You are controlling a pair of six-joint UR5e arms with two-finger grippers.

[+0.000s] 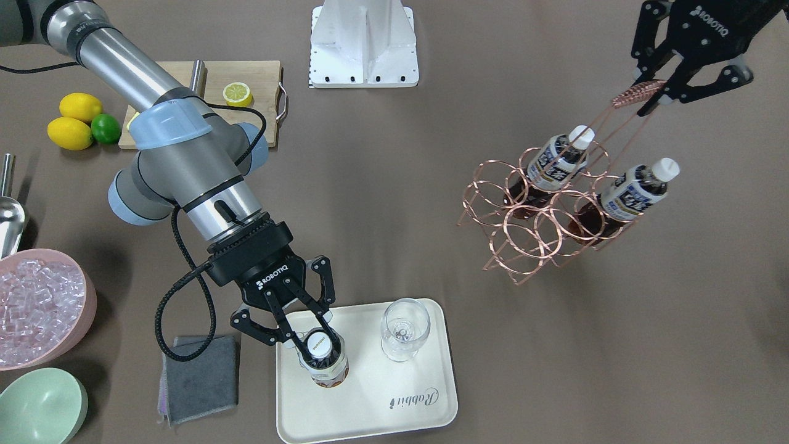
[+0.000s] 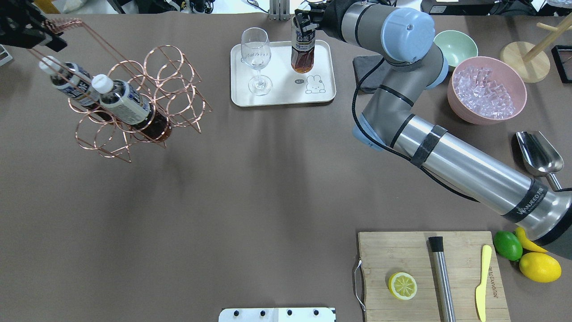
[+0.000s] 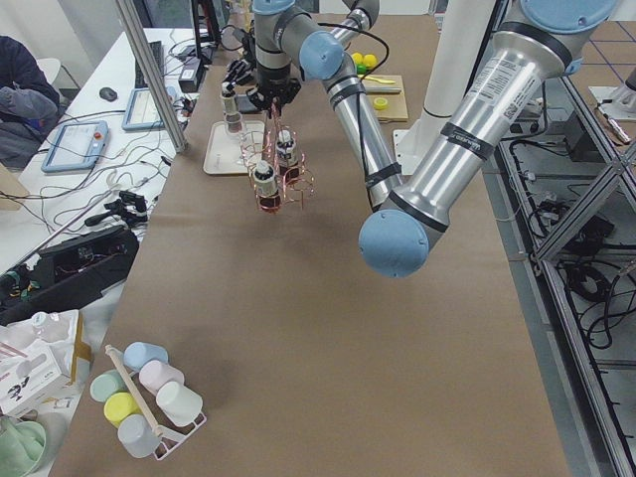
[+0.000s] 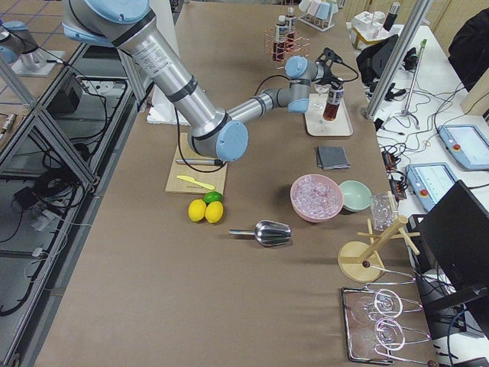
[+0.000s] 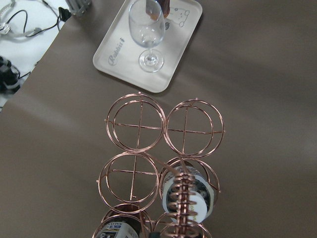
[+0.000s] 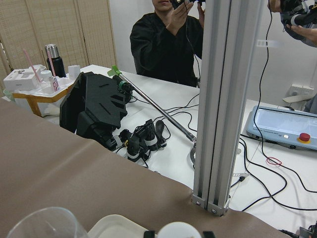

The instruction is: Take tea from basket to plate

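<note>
I need to use my right gripper to set the tea bottle down on the cream plate [image 1: 325,374], between the stemmed glass and the grey cloth.
My right gripper [image 1: 313,338] is shut on the neck of a tea bottle [image 1: 325,364], which it holds upright just above the cream plate [image 1: 382,398] next to a stemmed glass [image 1: 404,330]. The overhead view shows the same bottle [image 2: 303,51] above the plate [image 2: 277,96]. My left gripper [image 1: 647,92] is shut on the coil handle of the copper wire basket [image 1: 530,225] and holds it tilted above the table. Two tea bottles [image 1: 558,163] [image 1: 635,191] sit in its ring cells. The left wrist view looks down on the basket [image 5: 138,124].
A pink bowl of ice [image 2: 464,114], a mint bowl [image 2: 456,44] and a grey cloth [image 1: 200,376] lie beside the plate. A metal scoop [image 2: 538,154], a cutting board [image 2: 393,250] with a lemon half, and loose lemons [image 1: 71,132] lie near the robot's right.
</note>
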